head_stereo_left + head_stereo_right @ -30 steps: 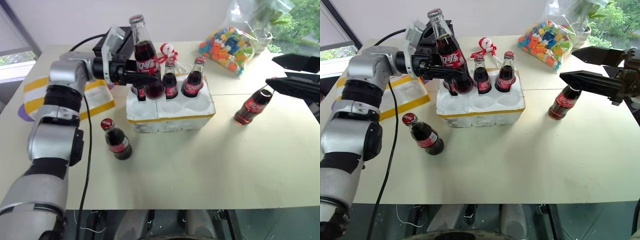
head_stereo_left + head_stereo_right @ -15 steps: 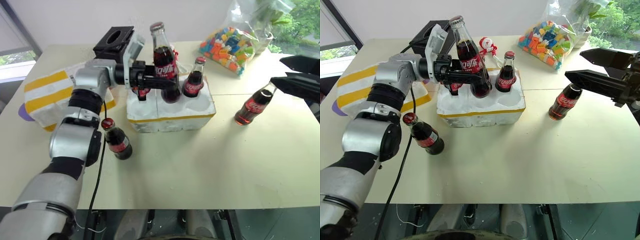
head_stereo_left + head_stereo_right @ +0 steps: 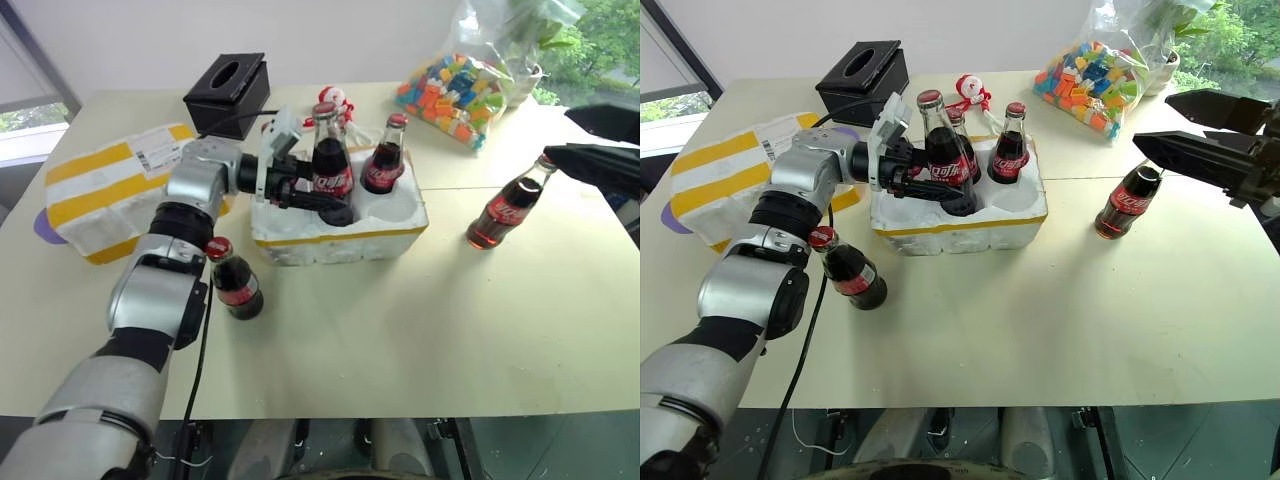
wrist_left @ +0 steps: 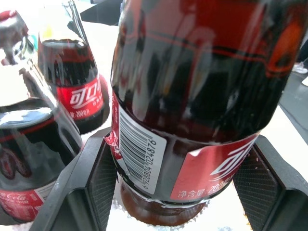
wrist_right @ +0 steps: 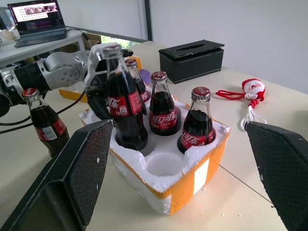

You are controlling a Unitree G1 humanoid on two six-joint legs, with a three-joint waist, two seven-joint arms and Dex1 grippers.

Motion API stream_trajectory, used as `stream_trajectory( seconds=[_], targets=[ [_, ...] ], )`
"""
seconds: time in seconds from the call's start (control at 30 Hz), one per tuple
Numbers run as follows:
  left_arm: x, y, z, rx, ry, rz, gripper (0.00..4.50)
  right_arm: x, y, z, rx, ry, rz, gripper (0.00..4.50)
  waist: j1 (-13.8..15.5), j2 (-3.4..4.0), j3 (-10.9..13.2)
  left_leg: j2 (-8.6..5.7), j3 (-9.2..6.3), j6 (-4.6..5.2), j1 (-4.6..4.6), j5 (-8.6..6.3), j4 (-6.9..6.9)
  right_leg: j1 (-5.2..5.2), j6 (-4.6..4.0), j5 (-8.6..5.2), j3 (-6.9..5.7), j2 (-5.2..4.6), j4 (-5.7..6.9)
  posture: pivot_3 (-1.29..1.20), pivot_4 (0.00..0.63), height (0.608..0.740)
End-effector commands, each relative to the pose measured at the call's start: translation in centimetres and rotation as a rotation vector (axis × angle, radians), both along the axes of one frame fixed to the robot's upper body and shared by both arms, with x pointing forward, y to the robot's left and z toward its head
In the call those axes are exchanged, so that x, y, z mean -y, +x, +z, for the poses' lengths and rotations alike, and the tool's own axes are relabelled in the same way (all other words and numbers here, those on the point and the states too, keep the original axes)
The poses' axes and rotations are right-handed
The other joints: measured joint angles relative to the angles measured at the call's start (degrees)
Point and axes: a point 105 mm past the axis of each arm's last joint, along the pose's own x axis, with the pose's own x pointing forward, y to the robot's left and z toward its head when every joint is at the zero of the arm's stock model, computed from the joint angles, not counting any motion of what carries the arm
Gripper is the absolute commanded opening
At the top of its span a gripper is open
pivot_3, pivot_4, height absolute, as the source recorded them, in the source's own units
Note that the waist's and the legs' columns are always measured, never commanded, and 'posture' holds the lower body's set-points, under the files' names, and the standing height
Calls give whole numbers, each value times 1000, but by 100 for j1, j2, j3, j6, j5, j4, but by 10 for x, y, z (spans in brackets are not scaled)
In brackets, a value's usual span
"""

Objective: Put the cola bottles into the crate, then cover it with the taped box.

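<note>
The cola bottle is standing on the table between the taped box and crate, and my left gripper should take hold of its red label [image 3: 240, 292] next.
The crate [image 3: 960, 228] is a low white foam tray with a yellow band, at mid-table. Several cola bottles stand in its wells. My left gripper [image 3: 952, 195] reaches in from the left around the lower body of one cola bottle [image 3: 941, 150], which it holds upright just above a front well; the left wrist view has this bottle [image 4: 192, 96] close up. One more bottle [image 3: 848, 272] stands on the table left of the crate, another [image 3: 1125, 200] to its right. Above that one, my right gripper [image 3: 1152, 120] hangs wide open and empty. The taped box [image 3: 720, 175] lies at far left.
A black tissue box [image 3: 862, 72] sits behind the crate, with a small Santa ornament [image 3: 970, 90] beside it. A bag of coloured blocks [image 3: 1090, 80] lies at the back right. The near half of the table [image 3: 1040, 330] is bare.
My left arm swung right and down, taking the bottle from a tilt above the crate to upright just above a front well. The right gripper stayed where it was.
</note>
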Motion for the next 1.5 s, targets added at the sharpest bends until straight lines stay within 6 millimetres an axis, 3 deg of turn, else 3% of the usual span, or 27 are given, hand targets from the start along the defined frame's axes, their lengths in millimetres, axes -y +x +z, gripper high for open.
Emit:
stream_trajectory(
  seconds=[0.03,0.17,0.3,0.47,0.63,0.73,0.87,0.97,1.1,1.33,1.5],
  targets=[
    [-5,0,18,68,-9,4,4429,-2,-5,8,48,-37,12,4500,5,0,0,0,0,0,0,0,1,0,0,0,0,0,0,0,150,732],
    [-14,1,28,72,-28,24,4429,-3,-3,8,50,-39,19,4500,8,0,0,-1,1,2,0,-1,4,2,0,0,0,-1,2,0,150,732],
    [-37,0,52,99,-63,63,4429,-5,-1,7,47,-44,35,4500,-3,-1,1,-1,1,2,0,-1,4,1,0,0,0,-1,2,0,150,732],
    [-78,-17,90,116,-109,106,4429,-7,6,4,40,-39,60,4500,-47,0,0,1,0,0,0,0,3,-2,0,0,1,2,3,0,150,732],
    [-128,-44,98,117,-64,200,4429,-11,13,1,35,-35,92,4500,-84,3,-2,1,0,-5,2,3,3,-1,0,0,2,2,4,0,150,732],
    [-154,-68,85,66,-4,255,4429,-12,17,-1,30,-35,107,4500,-139,3,-2,1,1,-7,5,3,-3,-2,0,0,11,1,6,0,150,732],
    [-171,-111,59,-33,77,270,4429,-12,22,-3,21,-41,118,4500,-133,3,-2,2,2,-3,9,1,-7,-3,-2,-1,23,3,5,0,150,732],
    [-176,-139,35,-96,144,296,4429,-12,23,-4,14,-43,128,4500,-125,6,-1,3,15,5,19,-6,-16,-5,-3,-2,45,6,2,0,150,732],
    [-176,-159,4,-105,170,371,4429,-12,25,-3,9,-53,138,4500,-99,6,-1,6,18,26,30,-19,-20,6,-5,-3,49,7,-6,0,150,732],
    [-157,-150,-36,-29,160,458,4429,-12,25,2,10,-57,143,4500,-22,11,-5,6,27,27,36,-21,-20,9,-5,-3,56,5,-7,0,150,732],
    [-142,-137,-48,12,93,513,4429,-11,22,6,9,-56,139,4500,18,7,-5,6,31,28,35,-22,-20,9,-4,-2,59,5,-7,0,150,732]
  ],
)
